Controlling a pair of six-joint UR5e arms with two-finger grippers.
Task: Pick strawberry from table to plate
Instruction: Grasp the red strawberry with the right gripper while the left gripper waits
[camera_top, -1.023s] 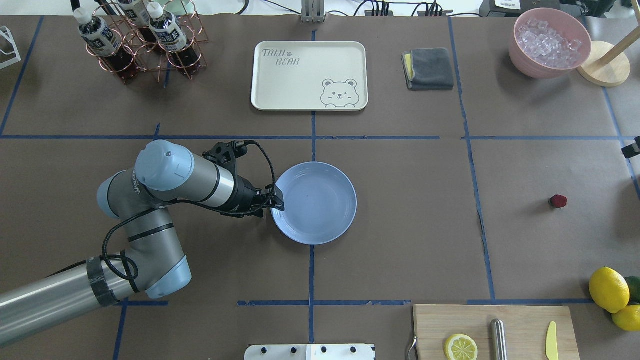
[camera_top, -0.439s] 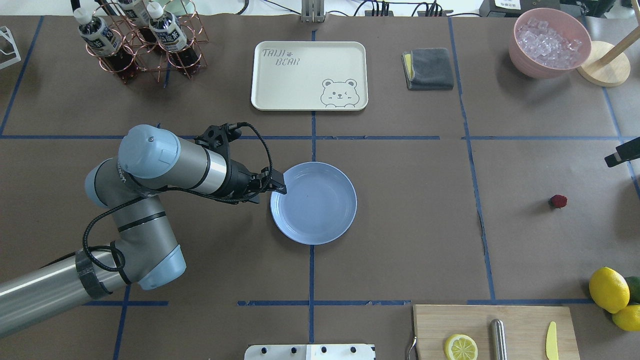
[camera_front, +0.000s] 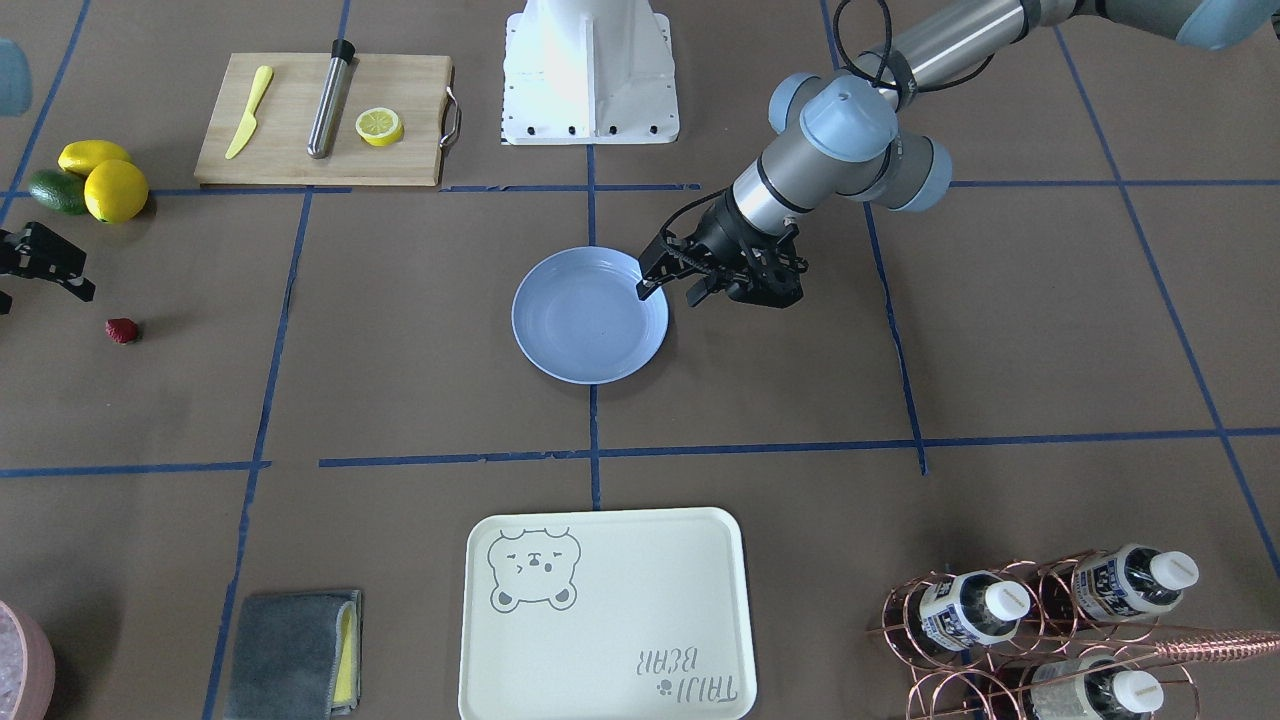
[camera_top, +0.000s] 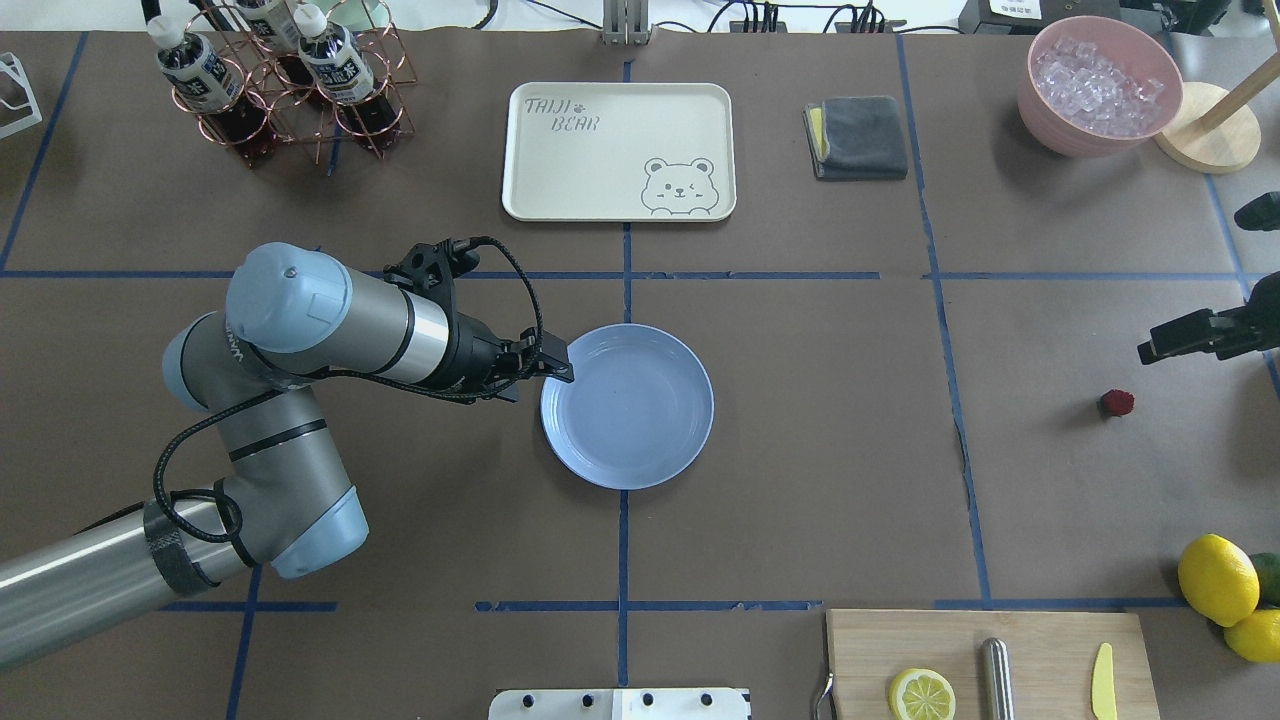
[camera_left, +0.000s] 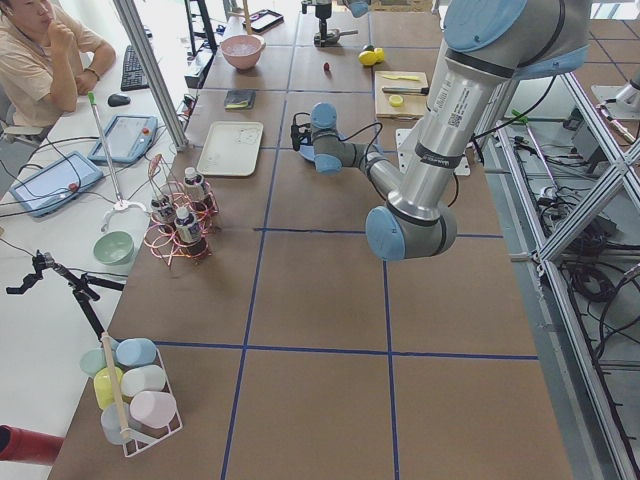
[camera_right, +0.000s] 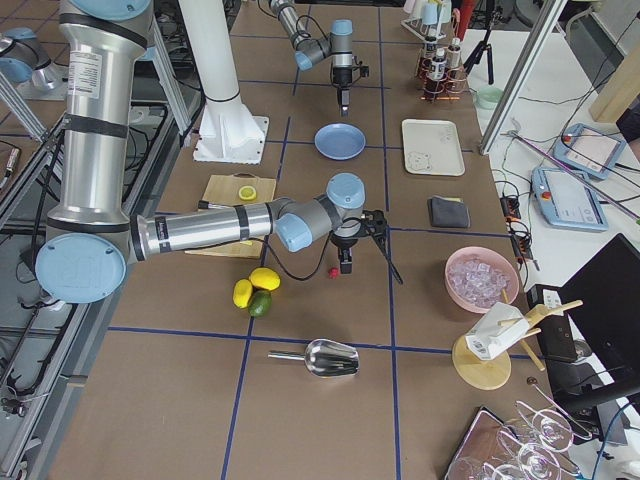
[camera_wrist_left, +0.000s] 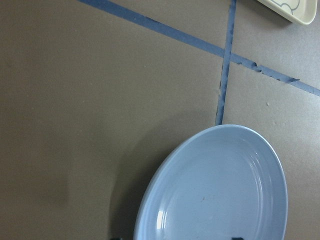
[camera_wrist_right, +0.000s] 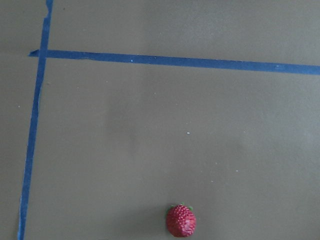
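The robot's right gripper should close across the strawberry's red middle (camera_front: 121, 330) (camera_wrist_right: 181, 222) with one finger on each side, so that its green leaves stay free.
The small dark-red strawberry (camera_top: 1117, 402) (camera_front: 122, 330) lies on the brown table (camera_top: 820, 450) at its right side, and shows low in the right wrist view (camera_wrist_right: 181, 221). My right gripper (camera_front: 40, 293) hovers just beyond it, fingers apart and open, holding nothing. The pale blue plate (camera_top: 628, 405) (camera_front: 590, 315) (camera_wrist_left: 215, 190) rests bare at the table's middle. My left gripper (camera_top: 548, 376) (camera_front: 668, 290) hangs at the plate's left rim, open and empty.
A cream bear tray (camera_top: 618, 150) and grey cloth (camera_top: 860, 138) lie at the back. Also there: a bottle rack (camera_top: 280, 90), a pink bowl of ice (camera_top: 1040, 110), lemons (camera_top: 1217, 578), and a cutting board (camera_top: 1050, 640) with a lemon half (camera_top: 921, 693). A person (camera_left: 30, 60) sits off-table.
My left gripper has risen at the plate's left rim and opened wider. My right gripper has come in from the right edge toward the strawberry.
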